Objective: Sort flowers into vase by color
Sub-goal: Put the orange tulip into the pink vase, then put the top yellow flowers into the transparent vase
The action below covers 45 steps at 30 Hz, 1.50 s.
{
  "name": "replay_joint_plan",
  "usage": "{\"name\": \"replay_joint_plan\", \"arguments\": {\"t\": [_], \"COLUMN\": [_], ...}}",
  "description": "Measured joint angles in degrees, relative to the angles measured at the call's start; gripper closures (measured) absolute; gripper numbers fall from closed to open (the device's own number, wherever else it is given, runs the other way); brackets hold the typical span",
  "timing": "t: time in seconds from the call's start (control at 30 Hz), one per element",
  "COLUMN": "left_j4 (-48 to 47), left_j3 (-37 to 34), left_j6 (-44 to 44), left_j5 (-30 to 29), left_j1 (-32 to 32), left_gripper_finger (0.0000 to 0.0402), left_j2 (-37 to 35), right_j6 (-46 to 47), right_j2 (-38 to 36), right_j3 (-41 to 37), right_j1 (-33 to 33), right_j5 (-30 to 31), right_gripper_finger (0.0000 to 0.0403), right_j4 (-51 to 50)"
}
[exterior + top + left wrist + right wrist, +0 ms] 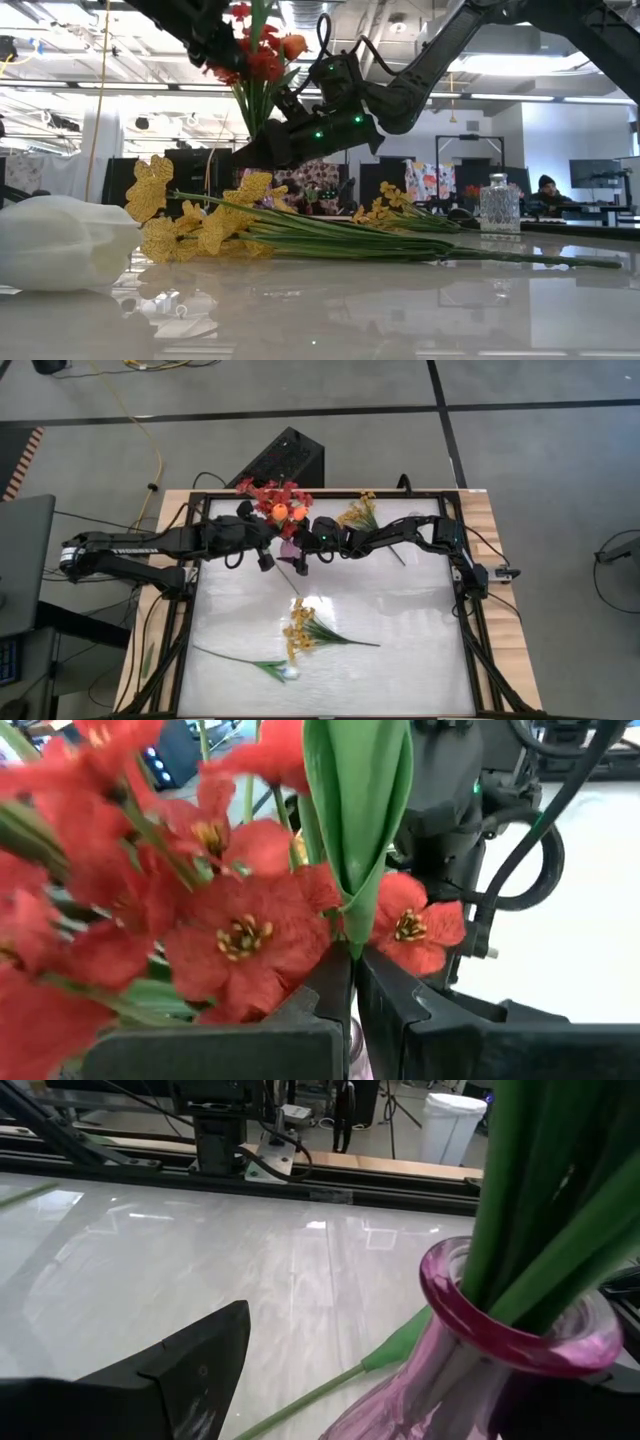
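Observation:
The orange tulip, now right beside the red blossoms, will be released by my left gripper in the pink glass vase's opening (pixel 286 536) (pixel 355 1036), where it will sit among the red blossom sprays.
A pink glass vase (pixel 500 1325) holds red blossom sprays (pixel 272 497) and two orange tulips (pixel 281 512), and stands near the table's far edge. My left gripper (pixel 353 982) reaches in from the table's left, just under the blossoms, and is shut on a green stem. My right gripper (pixel 400 1400) comes from the table's right and is open. The vase's neck stands between its fingers, close to one of them; I cannot tell whether they touch. A yellow spray (pixel 299 628) and a white tulip (pixel 287 671) lie on the table. More yellow blossoms (pixel 358 512) lie at the far edge. My left gripper pinches a green stem wrapped in a broad folded leaf (pixel 352 935) between its two fingers (pixel 322 985), just below the red blossoms. The fingers come slanting down from the table's left and lie across the stem. The stem stands upright among the others in the vase.
A loose green stem (pixel 320 1395) lies on the table beside the vase's foot. A clear glass vase (pixel 499 205) stands toward the far edge. The black frame rail (pixel 468 620) borders the white table. Both arms crowd the far middle; the near half has only the lying flowers.

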Motion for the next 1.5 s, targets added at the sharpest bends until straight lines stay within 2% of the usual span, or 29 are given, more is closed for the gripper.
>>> {"name": "replay_joint_plan", "arguments": {"t": [0.13, 0.5, 0.97, 1.1, 1.27, 1.5], "left_j4": [1.3, 12.8, 15.1, 14.3, 14.2, 4.4], "left_j3": [-0.3, -10.1, -12.8, -11.7, -10.1, -6.5], "left_j6": [-1.0, -2.3, -3.2, -1.7, -1.0, -2.9], "left_j5": [-0.3, -4.5, -4.3, -3.5, -3.4, -3.4], "left_j1": [-0.3, -0.7, -0.7, -0.7, -0.7, -0.7], "left_gripper_finger": [0.0401, 0.0401, 0.0399, 0.0371, 0.0313, 0.0265], "left_j2": [2.0, 2.7, 2.7, 2.2, 0.8, -3.3], "right_j6": [0.0, 0.0, 0.0, 0.0, 0.0, -0.1], "right_j2": [0.0, 0.0, 0.0, 0.0, 0.0, -0.1], "right_j3": [0.0, 0.0, 0.0, 0.0, 0.0, 0.0], "right_j1": [0.0, 0.0, 0.0, -0.2, -0.5, -1.4], "right_j5": [-0.1, -0.2, -0.2, -0.2, -0.1, -0.1], "right_gripper_finger": [0.0026, 0.0026, 0.0026, 0.0026, 0.0026, 0.0026], "right_j4": [0.0, -1.3, -1.4, -1.4, -2.2, -3.2]}}
